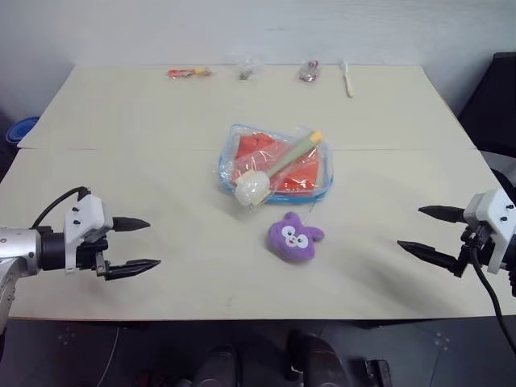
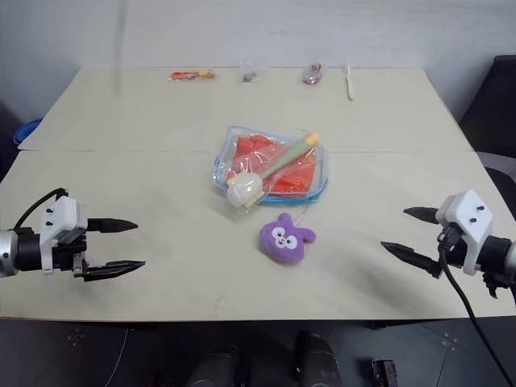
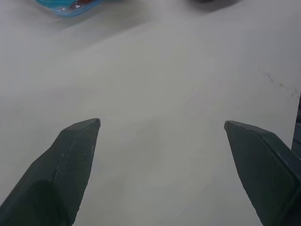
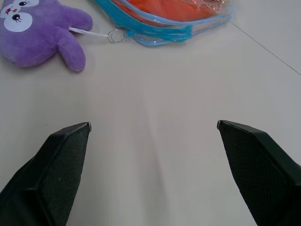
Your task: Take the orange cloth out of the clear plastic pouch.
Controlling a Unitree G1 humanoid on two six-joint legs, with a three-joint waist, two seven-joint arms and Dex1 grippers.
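Note:
The robot's left gripper needs to next go to the green stick lying across the pouch and close on its thin part (image 1: pixel 272 171) beside the white round head.
The clear plastic pouch (image 1: pixel 274 164) with its light blue zipper edge lies flat in the middle of the table. Inside it sits the wrinkled orange cloth (image 1: pixel 258 149). A green stick with a white round head (image 1: pixel 278 168) rests across the pouch. My left gripper (image 1: pixel 139 244) hovers open over the table's near left part, well apart from the pouch. At the near right my right gripper (image 1: pixel 426 232) is open too, with nothing between its fingers; its wrist view shows the pouch edge (image 4: pixel 164 28) ahead.
A purple plush toy (image 1: pixel 294 237) lies just in front of the pouch. Along the far edge sit an orange packet (image 1: pixel 189 72), small clear bags (image 1: pixel 247 71) and a white utensil (image 1: pixel 347 81). A blue object (image 1: pixel 22 129) lies off the table's left side.

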